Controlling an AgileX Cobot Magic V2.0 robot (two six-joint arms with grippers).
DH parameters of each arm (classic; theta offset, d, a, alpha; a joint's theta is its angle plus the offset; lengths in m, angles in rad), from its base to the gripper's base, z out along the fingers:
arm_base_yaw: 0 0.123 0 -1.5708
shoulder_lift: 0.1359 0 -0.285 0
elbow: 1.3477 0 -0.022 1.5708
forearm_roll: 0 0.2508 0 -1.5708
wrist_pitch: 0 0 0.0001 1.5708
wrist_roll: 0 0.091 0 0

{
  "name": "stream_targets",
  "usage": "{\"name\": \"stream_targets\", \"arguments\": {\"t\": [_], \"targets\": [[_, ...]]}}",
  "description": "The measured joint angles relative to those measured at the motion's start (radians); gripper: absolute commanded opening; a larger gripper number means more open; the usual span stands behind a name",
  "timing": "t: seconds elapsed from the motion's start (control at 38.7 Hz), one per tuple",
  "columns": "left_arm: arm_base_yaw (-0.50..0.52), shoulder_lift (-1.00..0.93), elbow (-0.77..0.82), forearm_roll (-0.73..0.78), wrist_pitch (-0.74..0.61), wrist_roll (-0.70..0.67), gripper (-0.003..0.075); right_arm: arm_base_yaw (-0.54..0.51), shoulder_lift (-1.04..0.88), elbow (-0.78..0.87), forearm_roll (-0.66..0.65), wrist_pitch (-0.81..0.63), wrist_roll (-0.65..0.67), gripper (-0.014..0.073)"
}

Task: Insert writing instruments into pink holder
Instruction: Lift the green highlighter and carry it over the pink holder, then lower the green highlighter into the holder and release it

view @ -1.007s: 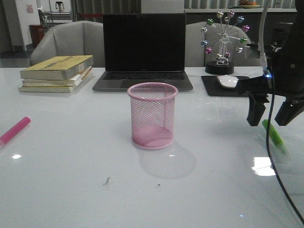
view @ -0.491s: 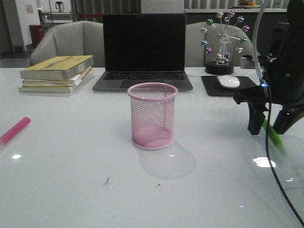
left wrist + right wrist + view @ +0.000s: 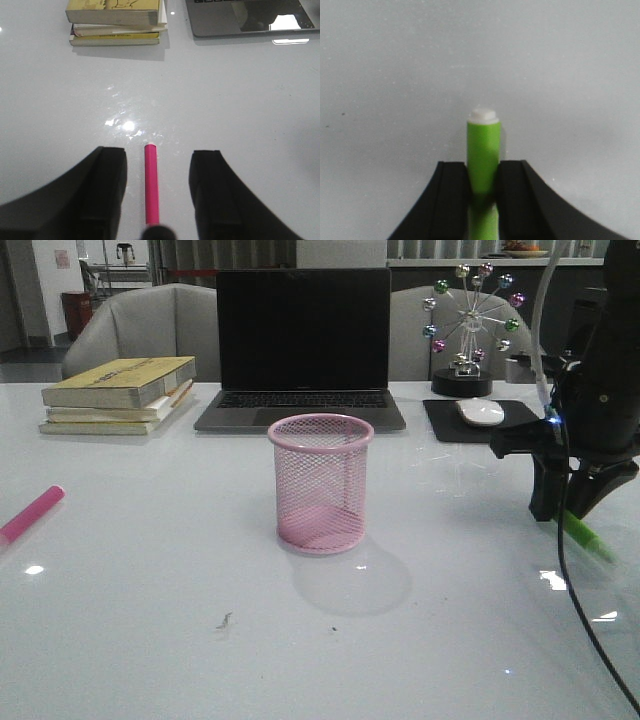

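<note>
I should let go of the green marker with my right gripper inside the pink holder [image 3: 322,469] that stands in front of the laptop.
The pink holder [image 3: 321,483], a mesh cup, stands upright mid-table with nothing visible inside. My right gripper [image 3: 562,508] is low at the table on the right, shut on the green marker [image 3: 583,534], which lies on the surface. In the right wrist view both fingers press the green marker [image 3: 483,157], its pale tip pointing away. The pink marker [image 3: 31,514] lies at the far left edge of the table. In the left wrist view my left gripper [image 3: 156,162] is open, its fingers either side of the pink marker [image 3: 151,185] and apart from it.
An open laptop with a dark screen [image 3: 303,348] stands behind the cup, a stack of books [image 3: 118,393] at the back left. A mouse on a black pad [image 3: 481,412] and a ferris-wheel ornament [image 3: 469,335] sit at the back right, near my right arm.
My right gripper dropped onto the green marker and its fingers closed from wide apart to gripping it. The pink marker and cup have not moved.
</note>
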Motion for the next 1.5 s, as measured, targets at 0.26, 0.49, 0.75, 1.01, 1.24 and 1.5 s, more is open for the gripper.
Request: {"name": "stream_targets", "arguments": {"t": [0.26, 0.49, 0.75, 1.01, 1.24, 1.5], "targets": [[0.000, 0.000, 0.000, 0.000, 0.004, 0.000, 0.0375, 0.050, -0.177, 0.004, 0.004, -0.097, 0.000, 0.0066], [0.000, 0.000, 0.000, 0.000, 0.015, 0.000, 0.0374, 0.125, -0.313, 0.040, 0.009, -0.264, 0.000, 0.0066], [0.000, 0.000, 0.000, 0.000, 0.018, 0.000, 0.0375, 0.279, -0.365, 0.108, 0.034, -0.565, 0.000, 0.0057], [0.000, 0.000, 0.000, 0.000, 0.018, 0.000, 0.0375, 0.380, -0.328, 0.160, 0.015, -0.804, 0.000, 0.0057], [0.000, 0.000, 0.000, 0.000, 0.019, 0.000, 0.0375, 0.437, -0.215, 0.169, -0.029, -0.844, 0.000, 0.0057], [0.000, 0.000, 0.000, 0.000, 0.022, 0.000, 0.0375, 0.455, -0.139, 0.169, -0.038, -0.846, 0.000, 0.0057]]}}
